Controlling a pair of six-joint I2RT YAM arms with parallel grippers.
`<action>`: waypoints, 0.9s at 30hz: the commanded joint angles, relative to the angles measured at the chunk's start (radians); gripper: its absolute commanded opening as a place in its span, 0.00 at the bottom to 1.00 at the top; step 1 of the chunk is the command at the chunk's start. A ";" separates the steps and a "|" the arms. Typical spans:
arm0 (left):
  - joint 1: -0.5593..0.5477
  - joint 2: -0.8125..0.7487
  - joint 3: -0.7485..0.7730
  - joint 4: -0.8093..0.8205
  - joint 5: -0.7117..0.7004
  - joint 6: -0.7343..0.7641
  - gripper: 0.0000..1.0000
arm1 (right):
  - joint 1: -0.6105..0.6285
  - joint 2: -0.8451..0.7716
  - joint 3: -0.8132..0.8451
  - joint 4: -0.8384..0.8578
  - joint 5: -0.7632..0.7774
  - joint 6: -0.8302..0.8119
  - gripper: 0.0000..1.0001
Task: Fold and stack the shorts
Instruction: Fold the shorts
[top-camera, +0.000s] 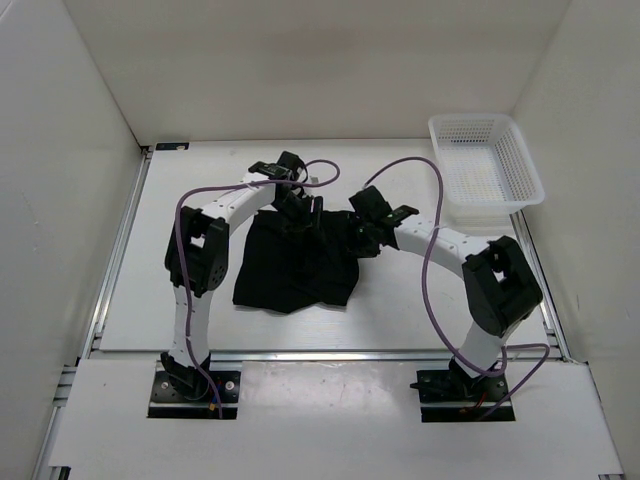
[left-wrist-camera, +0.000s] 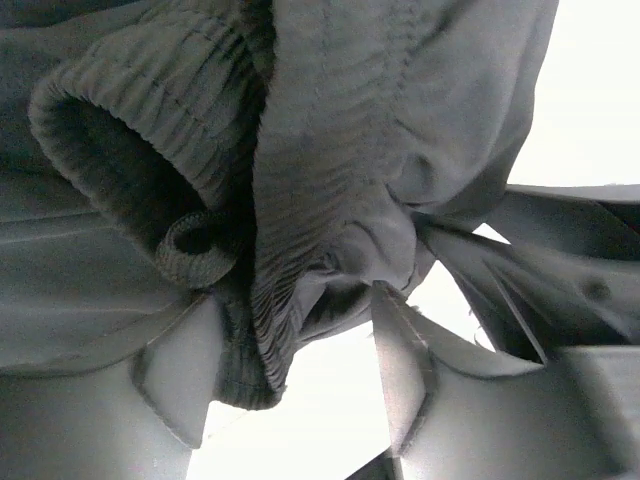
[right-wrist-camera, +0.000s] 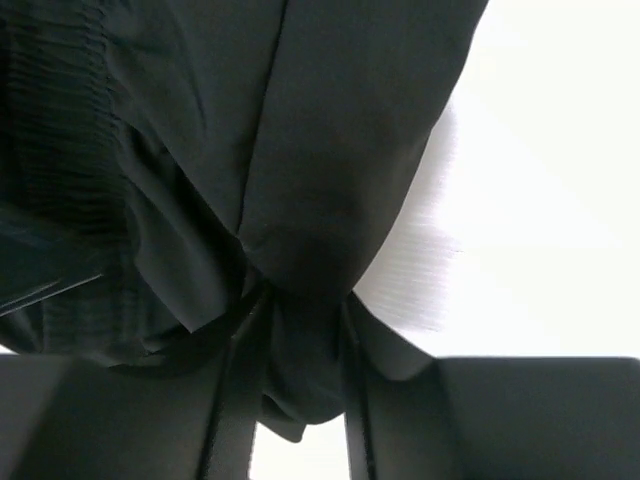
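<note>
My left gripper will pinch the waistband's end (left-wrist-camera: 262, 350) and swing the shorts straight by itself, because the shorts' waistband is bunched and crooked and both grippers are crowding it.
The black shorts (top-camera: 295, 270) are bunched at mid-table, their top edge gathered up and the rest draping down toward the near side. My left gripper (top-camera: 297, 212) is at the shorts' upper middle. In the left wrist view its jaws (left-wrist-camera: 297, 300) are open around the ribbed waistband (left-wrist-camera: 330, 150). My right gripper (top-camera: 365, 235) is at the shorts' upper right corner. In the right wrist view its jaws (right-wrist-camera: 298, 330) are closed on a fold of dark fabric (right-wrist-camera: 330, 150). The two grippers are close together.
A white mesh basket (top-camera: 470, 120) stands at the back right of the table. White walls enclose the left, back and right sides. Purple cables loop over both arms.
</note>
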 joint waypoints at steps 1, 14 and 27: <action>-0.002 -0.017 0.004 0.002 0.001 0.007 0.71 | -0.001 -0.094 -0.003 -0.010 0.031 -0.055 0.43; -0.022 0.027 -0.015 0.012 0.019 0.046 0.79 | -0.154 -0.338 -0.033 -0.145 0.107 -0.110 0.88; -0.042 -0.069 0.070 -0.017 -0.040 0.001 0.11 | -0.272 -0.440 -0.052 -0.194 0.098 -0.148 0.88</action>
